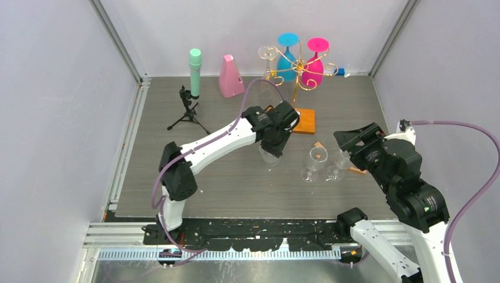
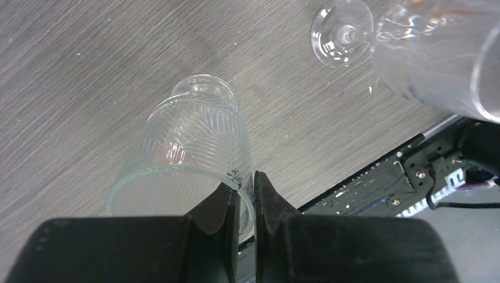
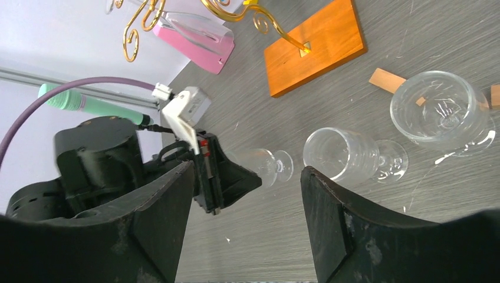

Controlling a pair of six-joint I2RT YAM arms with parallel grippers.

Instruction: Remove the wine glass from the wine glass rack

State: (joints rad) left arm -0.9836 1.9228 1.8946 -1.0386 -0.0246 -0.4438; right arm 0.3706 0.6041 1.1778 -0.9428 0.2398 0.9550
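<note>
I will use my left gripper to set the ribbed clear wine glass down on the table (image 1: pixel 276 173) (image 2: pixel 230 81), beside the two clear glasses.
The gold wire wine glass rack (image 1: pixel 299 69) stands on its orange base (image 1: pixel 304 121) at the back, with a clear glass (image 1: pixel 268 54), a blue one (image 1: pixel 287 56) and a pink one (image 1: pixel 315 63) hanging from it. In front of the base, my left gripper (image 2: pixel 247 183) is shut on the rim of a ribbed clear wine glass (image 2: pixel 188 141), held upright low over the table (image 1: pixel 270 154). My right gripper (image 3: pixel 247 188) is open with nothing between its fingers, right of two clear glasses (image 1: pixel 314 162) (image 1: pixel 338 168) on the table.
A black tripod (image 1: pixel 187 112), a green microphone (image 1: pixel 194 72) and a pink metronome (image 1: pixel 230 76) stand at the back left. Small wooden pieces (image 1: pixel 320 145) lie by the standing glasses. Grey walls close in both sides and the back.
</note>
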